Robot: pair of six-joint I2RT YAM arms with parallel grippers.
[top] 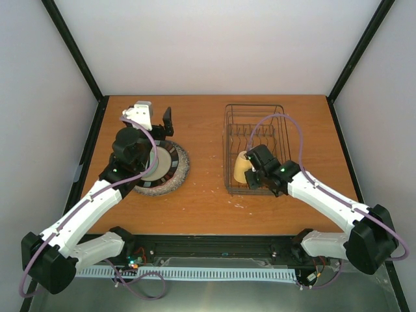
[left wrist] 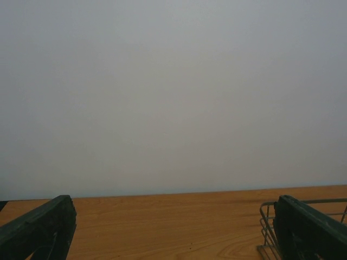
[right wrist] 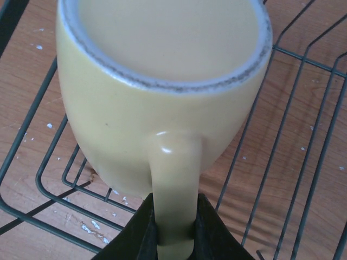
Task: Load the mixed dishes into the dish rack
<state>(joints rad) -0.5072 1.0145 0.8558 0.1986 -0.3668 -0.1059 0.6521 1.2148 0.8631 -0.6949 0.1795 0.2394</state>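
The yellow mug will go down in the dish rack's near corner (top: 236, 175) (right wrist: 142, 142), on the side that faces the plate, from my right gripper.
A pale yellow mug (top: 242, 167) sits low in the near left corner of the dark wire dish rack (top: 257, 130). My right gripper (top: 255, 173) is shut on its handle. In the right wrist view the mug (right wrist: 162, 81) fills the frame, mouth up. Both dark fingers (right wrist: 209, 233) pinch the handle (right wrist: 173, 179), with rack wires (right wrist: 303, 141) under and around it. A stack of round dishes with a speckled grey plate at the bottom lies on the table at left. My left gripper (top: 153, 123) hangs open above the plate's far edge, holding nothing. Its wrist view shows the spread fingers (left wrist: 38, 230).
The wooden table (top: 201, 201) has black frame posts at its back corners and white walls around it. A corner of the rack (left wrist: 265, 227) shows at the right edge of the left wrist view. The rack's far half holds upright slot wires (top: 260, 133).
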